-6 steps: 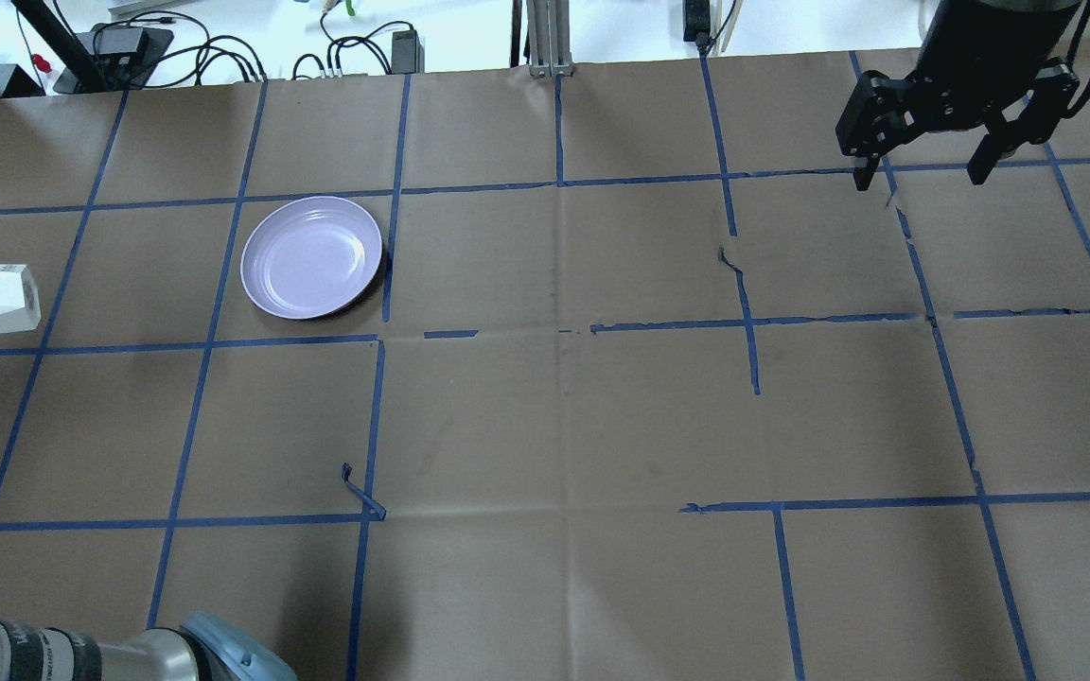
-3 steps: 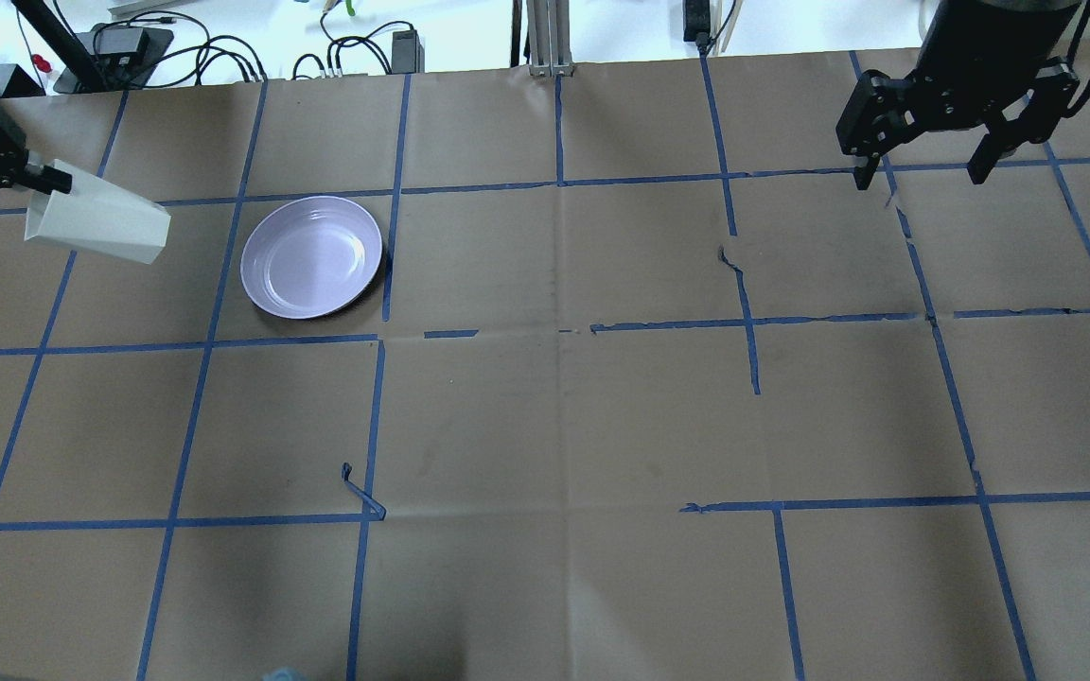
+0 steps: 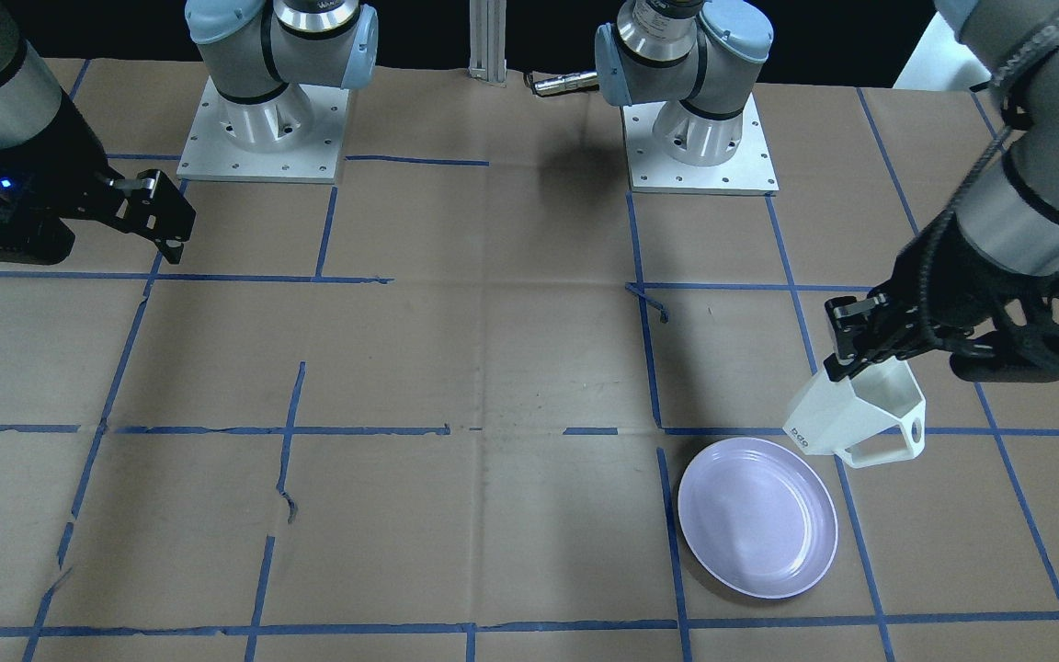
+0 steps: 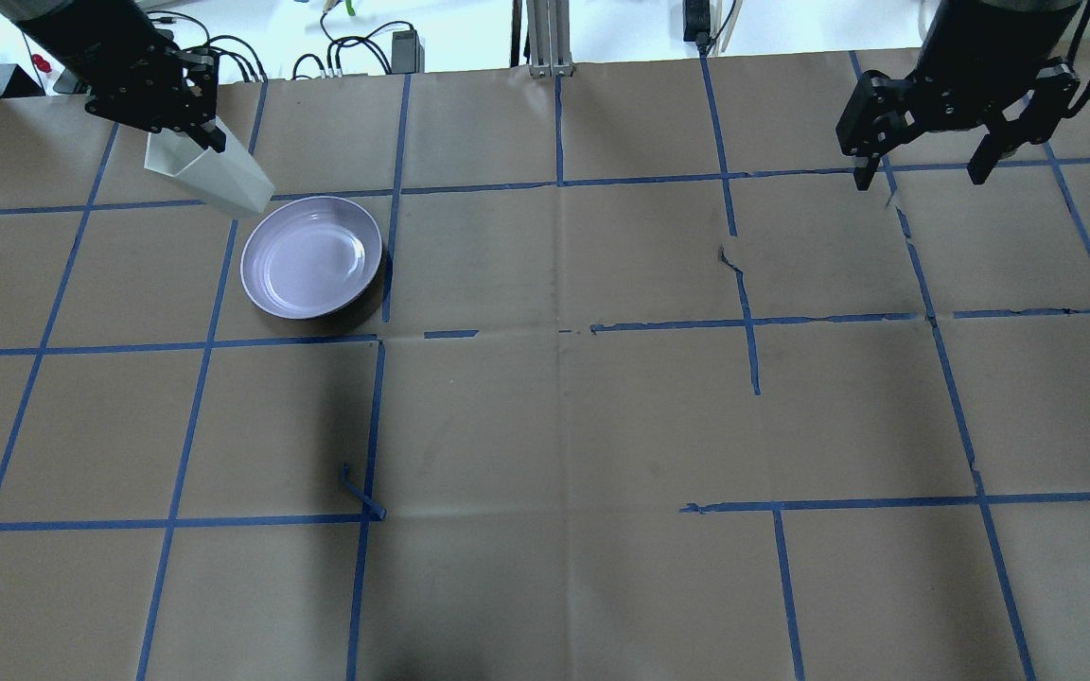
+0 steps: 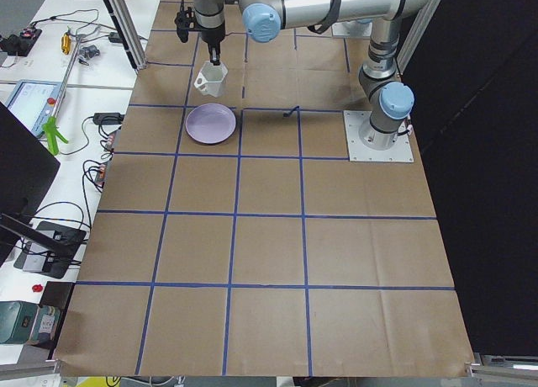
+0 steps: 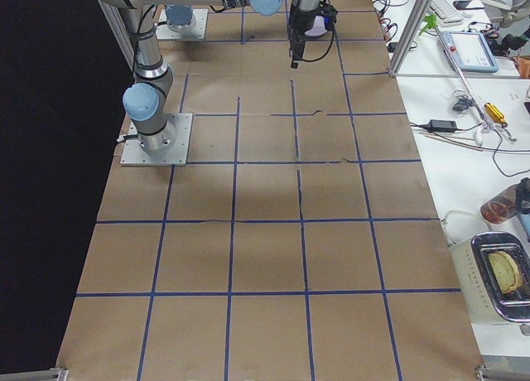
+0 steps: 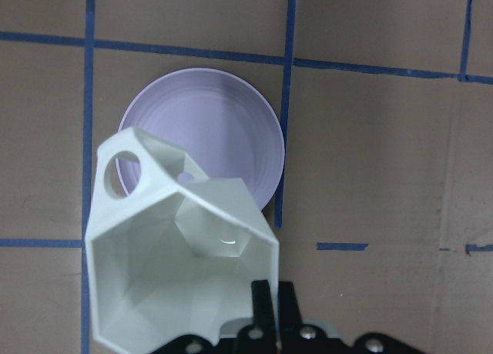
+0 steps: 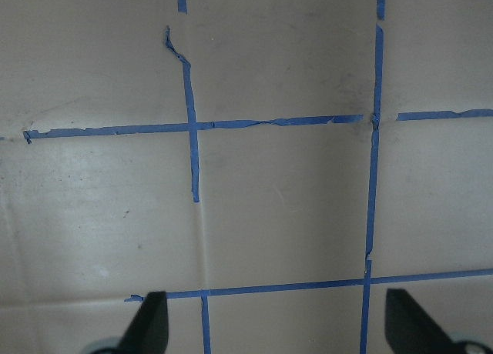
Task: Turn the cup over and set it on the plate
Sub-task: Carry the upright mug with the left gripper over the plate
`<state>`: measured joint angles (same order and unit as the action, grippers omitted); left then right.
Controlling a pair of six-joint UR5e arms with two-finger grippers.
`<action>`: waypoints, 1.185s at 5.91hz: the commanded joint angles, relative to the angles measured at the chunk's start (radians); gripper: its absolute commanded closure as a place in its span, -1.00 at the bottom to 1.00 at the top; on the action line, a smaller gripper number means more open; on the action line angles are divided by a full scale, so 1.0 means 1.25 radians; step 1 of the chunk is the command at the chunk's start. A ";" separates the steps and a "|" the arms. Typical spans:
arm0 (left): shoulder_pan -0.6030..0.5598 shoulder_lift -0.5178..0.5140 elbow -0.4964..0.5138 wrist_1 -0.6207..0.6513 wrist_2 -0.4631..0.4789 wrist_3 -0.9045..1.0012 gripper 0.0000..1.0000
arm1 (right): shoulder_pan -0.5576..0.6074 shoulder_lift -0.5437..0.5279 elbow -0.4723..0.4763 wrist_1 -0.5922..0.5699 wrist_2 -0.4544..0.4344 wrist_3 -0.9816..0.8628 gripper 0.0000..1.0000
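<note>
Next, my left gripper puts the white cup down near the middle of the lavender plate [image 3: 754,504] [image 7: 206,149], a little toward the bases of the arms.
The white faceted cup [image 3: 860,414] hangs in the air, tilted, mouth up toward the wrist and base down. My left gripper [image 3: 847,366] is shut on the cup's rim. In the overhead view the cup [image 4: 212,176] sits just beyond the far left rim of the lavender plate [image 4: 311,256], under the left gripper [image 4: 202,140]. The left wrist view looks into the cup's mouth [image 7: 181,269], with the plate [image 7: 223,123] beneath and ahead. The plate [image 3: 757,517] lies empty on the table. My right gripper [image 4: 923,175] is open and empty, far off at the back right.
Brown paper with a blue tape grid covers the table [image 4: 554,426]. Cables and power bricks [image 4: 223,52] lie beyond its far edge. Both arm bases [image 3: 258,119] stand at the robot's side. The right wrist view shows only paper and tape [image 8: 192,127].
My left arm has carried the cup from the table's left edge, back and to the right, up to the plate's far left rim. The right arm has not moved.
</note>
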<state>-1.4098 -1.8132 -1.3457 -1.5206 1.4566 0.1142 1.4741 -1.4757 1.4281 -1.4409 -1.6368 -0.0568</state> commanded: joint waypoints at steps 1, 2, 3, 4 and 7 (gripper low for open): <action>-0.037 -0.049 -0.012 0.053 0.057 0.030 1.00 | 0.000 0.000 0.000 -0.001 0.000 0.000 -1.00; -0.038 -0.078 -0.040 0.080 0.059 0.036 1.00 | 0.000 0.000 0.000 -0.001 0.000 0.000 -1.00; -0.038 -0.104 -0.074 0.100 0.102 0.073 1.00 | 0.000 0.000 0.000 0.000 0.000 0.000 -1.00; -0.038 -0.126 -0.089 0.140 0.104 0.080 1.00 | 0.000 0.000 0.000 0.000 0.000 0.000 -1.00; -0.066 -0.195 -0.097 0.184 0.109 0.071 1.00 | 0.000 0.000 0.000 0.000 0.000 0.000 -1.00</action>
<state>-1.4801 -2.0401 -1.4632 -1.3076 1.5887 0.2054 1.4742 -1.4757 1.4281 -1.4407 -1.6367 -0.0568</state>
